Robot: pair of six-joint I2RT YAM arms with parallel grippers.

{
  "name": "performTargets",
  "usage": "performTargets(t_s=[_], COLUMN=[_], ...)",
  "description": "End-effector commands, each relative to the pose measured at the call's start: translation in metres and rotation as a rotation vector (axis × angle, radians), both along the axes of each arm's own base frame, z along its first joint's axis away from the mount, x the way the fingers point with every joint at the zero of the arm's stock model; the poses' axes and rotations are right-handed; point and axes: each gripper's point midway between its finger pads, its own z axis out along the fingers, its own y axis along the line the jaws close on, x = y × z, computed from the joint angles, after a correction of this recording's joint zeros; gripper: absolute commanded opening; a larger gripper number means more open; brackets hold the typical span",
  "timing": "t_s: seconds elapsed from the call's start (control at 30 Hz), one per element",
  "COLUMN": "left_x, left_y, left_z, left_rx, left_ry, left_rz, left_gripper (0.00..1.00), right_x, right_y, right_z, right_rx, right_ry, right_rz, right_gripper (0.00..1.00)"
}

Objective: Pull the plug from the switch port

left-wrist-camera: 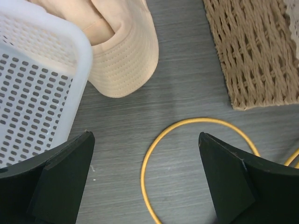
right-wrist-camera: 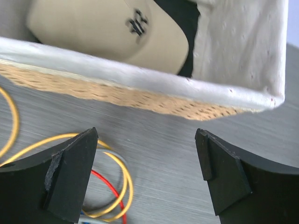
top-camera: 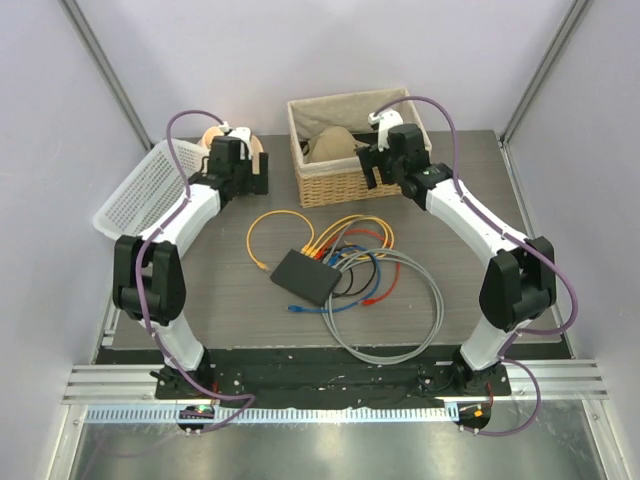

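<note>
My left gripper should take hold of the switch's body, on the white basket's side of the switch, to steady it.
The black switch (top-camera: 306,276) lies flat mid-table with several plugs (top-camera: 322,252) in the sockets along its far edge. Yellow (top-camera: 280,222), red (top-camera: 375,268), blue (top-camera: 340,305) and grey (top-camera: 410,320) cables loop around it. My left gripper (top-camera: 252,178) is open and empty, far left of the switch, over a yellow cable loop (left-wrist-camera: 154,158). My right gripper (top-camera: 375,168) is open and empty beside the wicker basket, above the table (right-wrist-camera: 154,149); yellow and red cable loops (right-wrist-camera: 114,186) show at its left finger. The switch is out of both wrist views.
A wicker basket (top-camera: 340,185) with a beige cap (right-wrist-camera: 117,32) stands at the back centre. A white perforated basket (top-camera: 140,190) sits at the back left, with a peach cap (left-wrist-camera: 126,56) beside it.
</note>
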Motion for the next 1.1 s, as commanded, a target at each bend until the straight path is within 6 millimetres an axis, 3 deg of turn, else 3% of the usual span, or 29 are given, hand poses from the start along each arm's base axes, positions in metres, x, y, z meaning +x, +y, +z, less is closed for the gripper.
performTargets(t_s=[0.0, 0.03, 0.1, 0.23, 0.27, 0.33, 0.37, 0.43, 0.47, 0.57, 0.7, 0.73, 0.83, 0.97, 1.07], left_x=[0.001, 0.004, -0.012, -0.046, -0.059, -0.078, -0.086, -0.102, -0.1, -0.118, -0.135, -0.14, -0.153, -0.17, -0.18], left_y=[0.012, 0.01, 0.002, -0.014, -0.016, -0.029, -0.033, -0.039, -0.041, -0.049, -0.064, -0.066, -0.071, -0.064, -0.069], left_z=[0.015, 0.022, 0.015, 0.006, 0.0, -0.007, -0.012, -0.022, -0.021, -0.031, -0.037, -0.041, -0.045, -0.06, -0.049], left_rx=[0.152, 0.147, 0.151, 0.069, 0.048, -0.053, -0.09, -0.17, -0.192, -0.262, -0.36, -0.383, -0.411, -0.367, -0.405], left_ry=[0.032, 0.028, 0.104, 0.225, 0.275, 0.349, 0.38, 0.407, 0.379, 0.429, 0.498, 0.52, 0.534, 0.612, 0.602], left_rz=[-0.072, -0.085, -0.182, -0.27, -0.278, -0.283, -0.281, -0.239, -0.226, -0.236, -0.259, -0.247, -0.283, -0.283, -0.32], left_gripper=[1.0, 1.0, 1.0, 0.99, 0.98, 0.95, 0.94, 0.94, 0.95, 0.95, 0.94, 0.94, 0.95, 0.93, 0.92], right_x=[0.007, 0.002, -0.008, -0.054, -0.067, -0.083, -0.092, -0.108, -0.114, -0.141, -0.177, -0.181, -0.193, -0.185, -0.169], right_y=[-0.002, -0.003, -0.004, 0.015, 0.016, 0.015, 0.014, 0.018, 0.021, 0.038, 0.03, 0.03, 0.027, 0.037, 0.053], right_z=[0.016, 0.015, 0.012, 0.005, 0.022, 0.025, 0.037, 0.031, 0.031, 0.013, -0.053, -0.072, -0.098, -0.11, -0.104], right_rx=[0.055, 0.051, 0.012, 0.017, 0.021, -0.002, 0.003, -0.037, -0.043, -0.077, -0.179, -0.193, -0.198, -0.148, -0.095], right_ry=[-0.053, -0.052, -0.05, -0.014, -0.049, -0.06, -0.091, -0.092, -0.09, 0.025, 0.303, 0.373, 0.495, 0.51, 0.512], right_rz=[0.002, 0.016, 0.078, 0.309, 0.34, 0.378, 0.399, 0.476, 0.504, 0.614, 0.662, 0.662, 0.658, 0.612, 0.586], right_gripper=[0.94, 0.94, 0.94, 0.94, 0.94, 0.95, 0.95, 0.95, 0.95, 0.93, 0.89, 0.87, 0.85, 0.85, 0.85])
